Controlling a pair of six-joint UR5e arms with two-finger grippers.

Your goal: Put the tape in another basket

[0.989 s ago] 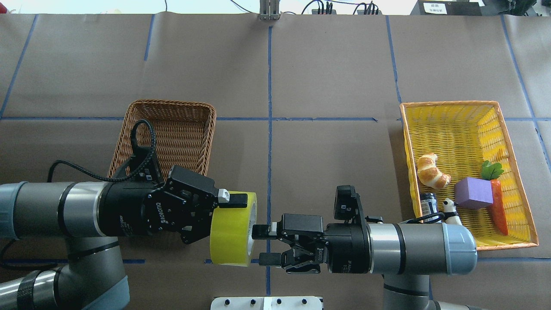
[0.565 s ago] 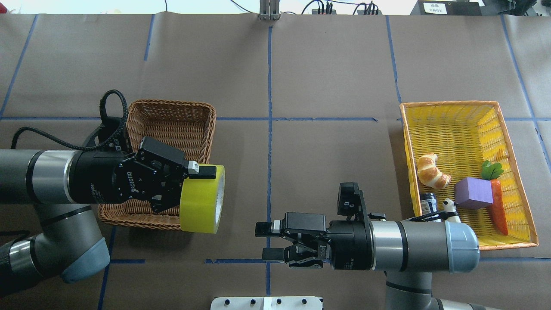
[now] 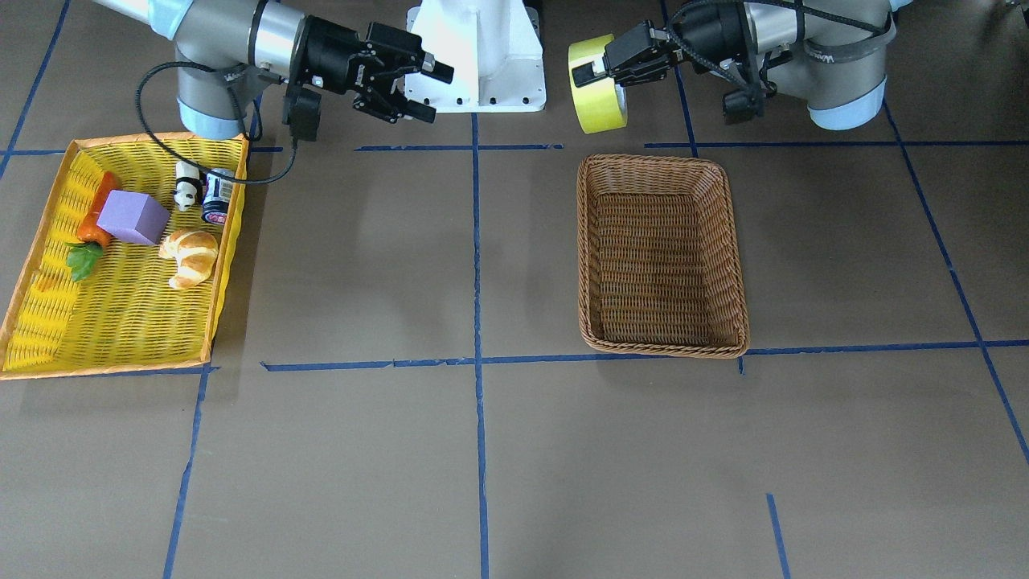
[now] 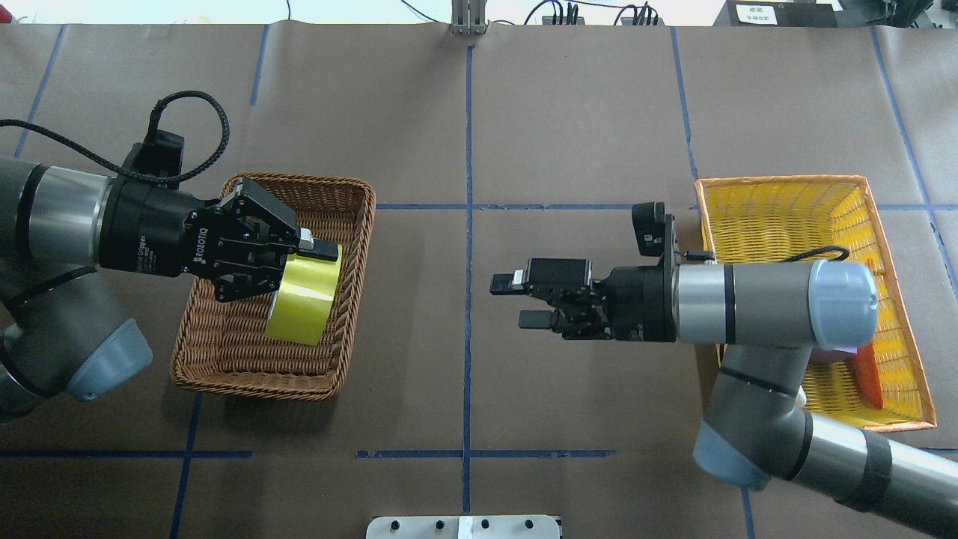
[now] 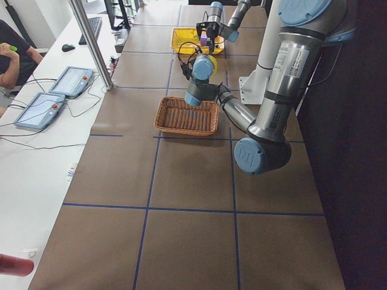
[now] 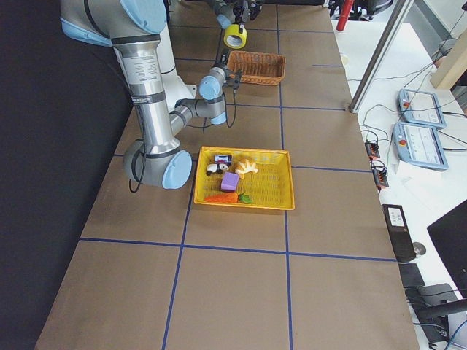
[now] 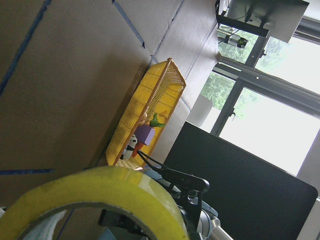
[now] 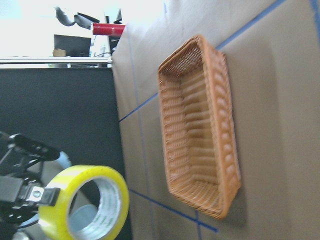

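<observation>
I need to let go of the tape with my left gripper on the bottom of the brown wicker basket, closer to its robot-side rim (image 3: 667, 237).
The tape (image 4: 303, 299), a wide yellow-green roll with a white core, hangs in my left gripper (image 4: 313, 273), which is shut on its wall. It is held in the air over the brown wicker basket (image 4: 247, 359), apart from it. In the front view the tape (image 3: 596, 92) shows high above the basket's (image 3: 663, 161) robot-side rim. The right wrist view shows the tape (image 8: 85, 200) and the empty basket (image 8: 200, 125). My right gripper (image 4: 524, 302) is open and empty, at mid-table to the right of the centre line.
A yellow, orange-rimmed tray (image 4: 786, 217) at the right holds a croissant (image 3: 189, 256), a purple block (image 3: 133, 217), a carrot, a small can and a panda figure. My right forearm lies over its near part in the overhead view. Blue tape lines cross the brown table.
My left arm has carried the tape leftward and away from the robot, from mid-table to over the wicker basket. My right arm has moved away from the robot and slightly to the right, still open.
</observation>
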